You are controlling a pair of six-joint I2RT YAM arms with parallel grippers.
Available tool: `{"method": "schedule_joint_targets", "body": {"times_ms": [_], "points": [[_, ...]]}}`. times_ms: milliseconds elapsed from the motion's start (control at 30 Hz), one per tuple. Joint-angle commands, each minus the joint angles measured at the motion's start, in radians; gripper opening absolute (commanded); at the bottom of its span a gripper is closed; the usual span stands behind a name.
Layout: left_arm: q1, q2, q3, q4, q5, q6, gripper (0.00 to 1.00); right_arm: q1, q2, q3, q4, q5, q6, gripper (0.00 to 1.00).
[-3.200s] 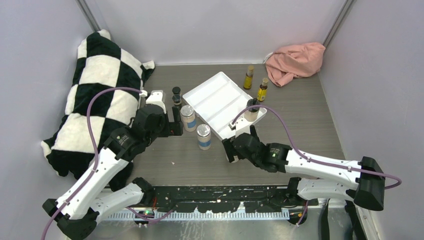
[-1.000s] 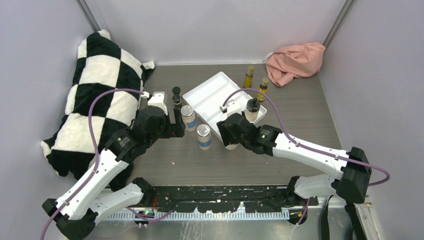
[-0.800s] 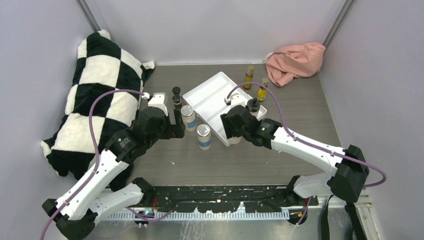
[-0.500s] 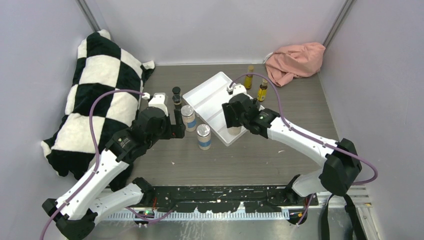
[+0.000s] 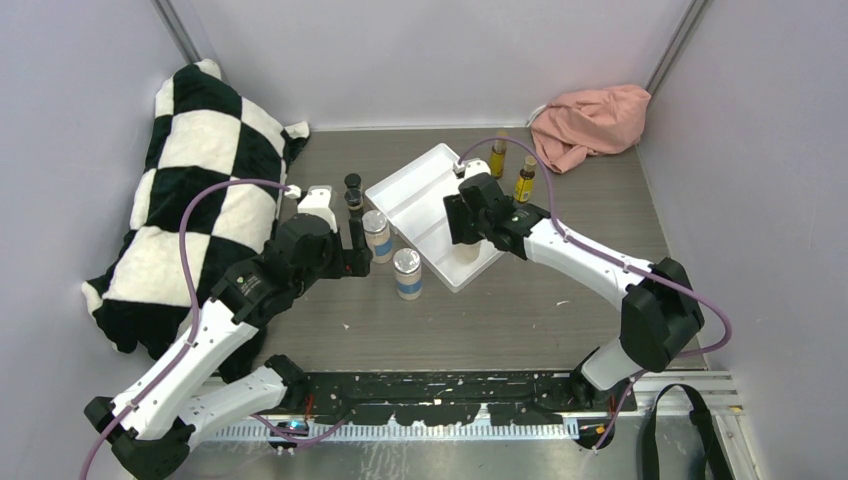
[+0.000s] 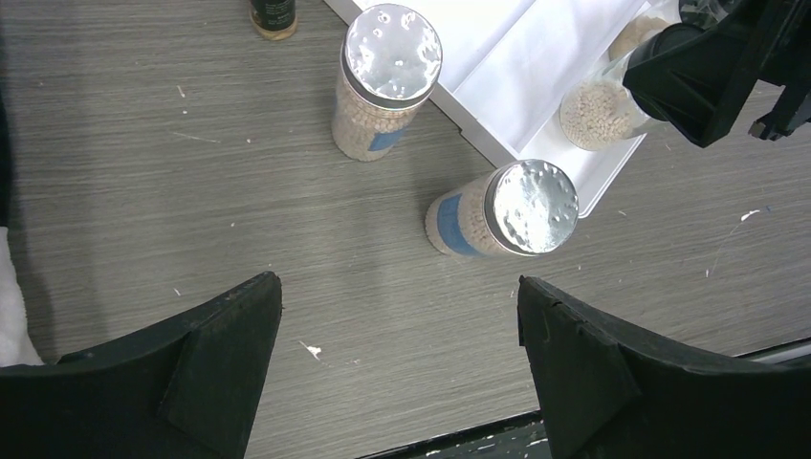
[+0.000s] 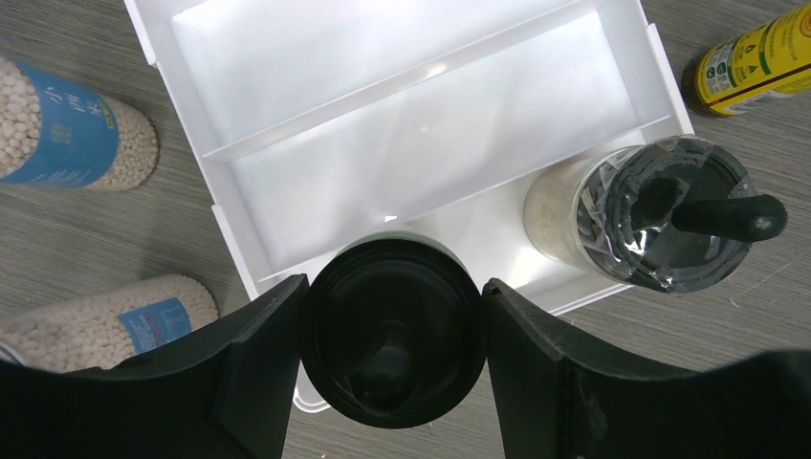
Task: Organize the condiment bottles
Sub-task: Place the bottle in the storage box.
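Next, my right gripper lets go of the black-capped jar in the tray's end compartment point(image 5: 466, 264) point(image 7: 404, 270), next to the second tan jar.
My right gripper point(image 7: 392, 330) is shut on a tan black-capped jar point(image 7: 392, 325), held over the near end of the white tray point(image 7: 402, 67). The same jar point(image 5: 467, 250) shows below the right gripper point(image 5: 465, 232) in the top view. A second tan jar point(image 7: 660, 215) stands in the tray's end compartment. Two silver-lidded blue-labelled jars point(image 6: 392, 53) point(image 6: 531, 206) stand on the table left of the tray. My left gripper point(image 6: 397, 287) hangs open over bare table short of them. Two tiny dark bottles point(image 5: 352, 183) point(image 5: 353, 200) and two amber bottles point(image 5: 497, 155) point(image 5: 523, 180) stand farther back.
A black-and-white checked cushion point(image 5: 195, 190) fills the left side. A pink cloth point(image 5: 590, 120) lies in the back right corner. Grey walls close in the table on three sides.
My right arm has carried the tan jar away from the table's near side and over the tray, next to the other tan jar. The left arm has stayed put.
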Motion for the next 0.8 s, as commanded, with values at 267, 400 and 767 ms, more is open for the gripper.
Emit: {"method": "schedule_joint_targets", "body": {"times_ms": [267, 400, 767], "points": [[-0.007, -0.007, -0.007, 0.064, 0.008, 0.009, 0.94, -0.039, 0.026, 0.026, 0.112, -0.042, -0.005, 0.01], [-0.007, -0.009, -0.005, 0.065, 0.009, 0.012, 0.94, -0.039, 0.031, 0.012, 0.118, -0.045, -0.002, 0.01], [-0.006, -0.011, 0.000, 0.071, 0.017, 0.011, 0.94, -0.042, -0.025, -0.009, 0.089, -0.031, 0.002, 0.01]]}}
